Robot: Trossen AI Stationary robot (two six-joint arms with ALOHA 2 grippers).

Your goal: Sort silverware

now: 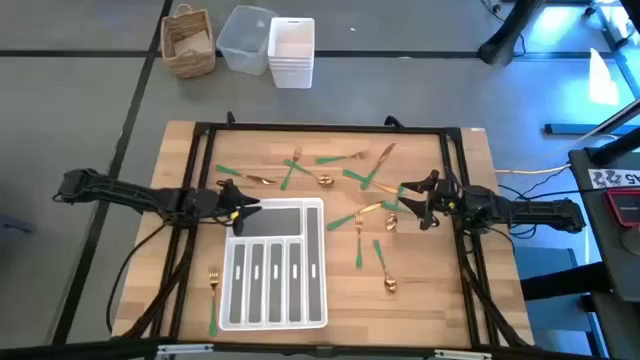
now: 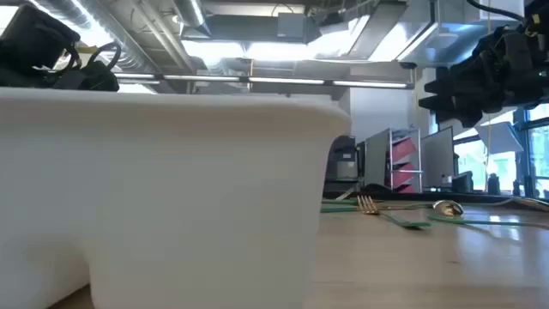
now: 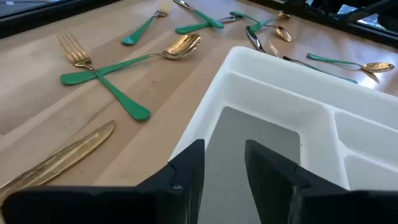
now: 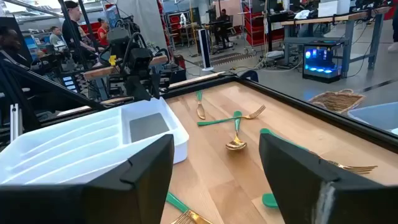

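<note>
I will next close my right gripper on the silverware's neck point(image 1: 411, 211), where the green handle ends beneath it, just beyond the nearest gold spoon head.
The silverware point(image 1: 345, 170), gold heads on green handles, lies scattered on the wooden table beyond and right of the white organizer tray point(image 1: 232, 300). One fork point(image 1: 213, 295) lies left of the tray, and a spoon point(image 1: 388, 275) to its right. My left gripper point(image 3: 224, 168) stands open over the tray's wide far compartment point(image 3: 261, 134), nothing between its fingers. A knife point(image 3: 62, 155) and a crossed fork and spoon point(image 3: 99, 71) lie just outside that tray corner. My right gripper point(image 4: 214, 168) hangs open above the pieces right of the tray point(image 1: 385, 208), touching none.
A wicker basket point(image 1: 190, 42), a clear tub point(image 1: 245, 38) and stacked white containers point(image 1: 292, 52) sit beyond the table's far edge. Black frame rails point(image 1: 330, 130) border the work area. People point(image 4: 71, 25) stand in the room behind. Bare wood shows at the near right point(image 1: 430, 300).
</note>
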